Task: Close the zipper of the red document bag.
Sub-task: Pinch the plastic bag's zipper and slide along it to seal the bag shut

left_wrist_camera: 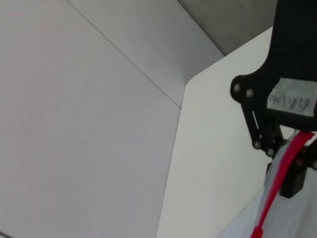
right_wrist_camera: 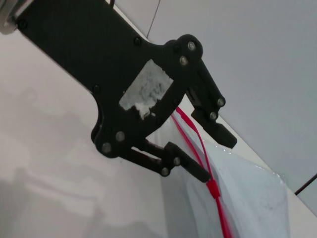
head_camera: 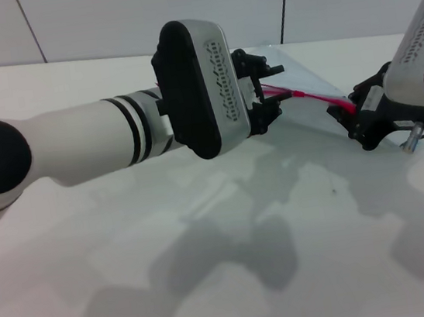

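I see my left gripper's fingers open around the zipper short of the red slider, so next I move closer and grip the slider [head_camera: 297, 93] before pulling.
The red document bag [head_camera: 302, 68] is a translucent pale pouch stretched between my two grippers at the far right of the table. Its zipper [head_camera: 309, 97] is the thin red strip along the near edge. My left gripper [head_camera: 286, 82] is partway along the strip, and in the left wrist view the zipper [left_wrist_camera: 280, 186] runs right into the right gripper [left_wrist_camera: 303, 173]. My right gripper [head_camera: 348, 121] is at the strip's right end. In the right wrist view the left gripper [right_wrist_camera: 213, 156] stands open astride the zipper [right_wrist_camera: 197, 141], whose two halves join at the slider [right_wrist_camera: 213, 188] just past the fingertips [right_wrist_camera: 223, 136].
The white table [head_camera: 211, 268] spreads toward me, crossed by the arms' shadows. A pale panelled wall [head_camera: 99, 17] rises right behind the table's back edge. My left forearm [head_camera: 78, 149] reaches across the middle of the head view.
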Motion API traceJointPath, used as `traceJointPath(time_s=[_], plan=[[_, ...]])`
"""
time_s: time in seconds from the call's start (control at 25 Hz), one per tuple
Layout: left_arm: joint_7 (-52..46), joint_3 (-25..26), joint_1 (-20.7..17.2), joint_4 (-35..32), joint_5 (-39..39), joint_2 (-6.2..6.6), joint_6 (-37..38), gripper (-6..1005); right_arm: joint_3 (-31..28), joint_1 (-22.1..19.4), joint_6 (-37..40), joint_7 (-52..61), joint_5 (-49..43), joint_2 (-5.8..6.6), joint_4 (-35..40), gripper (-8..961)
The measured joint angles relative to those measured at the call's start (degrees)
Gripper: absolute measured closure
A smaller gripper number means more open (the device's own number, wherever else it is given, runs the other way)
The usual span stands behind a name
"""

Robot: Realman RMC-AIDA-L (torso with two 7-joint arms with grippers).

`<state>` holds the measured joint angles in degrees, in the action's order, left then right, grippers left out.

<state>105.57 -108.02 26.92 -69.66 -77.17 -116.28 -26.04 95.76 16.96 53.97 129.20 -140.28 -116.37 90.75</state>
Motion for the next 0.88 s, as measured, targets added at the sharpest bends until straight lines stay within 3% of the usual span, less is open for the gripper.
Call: traceJointPath(time_s=[0.08,0.88], plan=[[0.1,-0.4,0.1,0.0,0.0,0.00,0.2,666,0.1,0.0,0.0,0.0,0.0,0.00,0.2,903],[0.5,-4.1,0.4,0.2,0.6,0.00,2.6,688,0.5,0.4,0.0,0.1,0.0,0.00,0.2,903]])
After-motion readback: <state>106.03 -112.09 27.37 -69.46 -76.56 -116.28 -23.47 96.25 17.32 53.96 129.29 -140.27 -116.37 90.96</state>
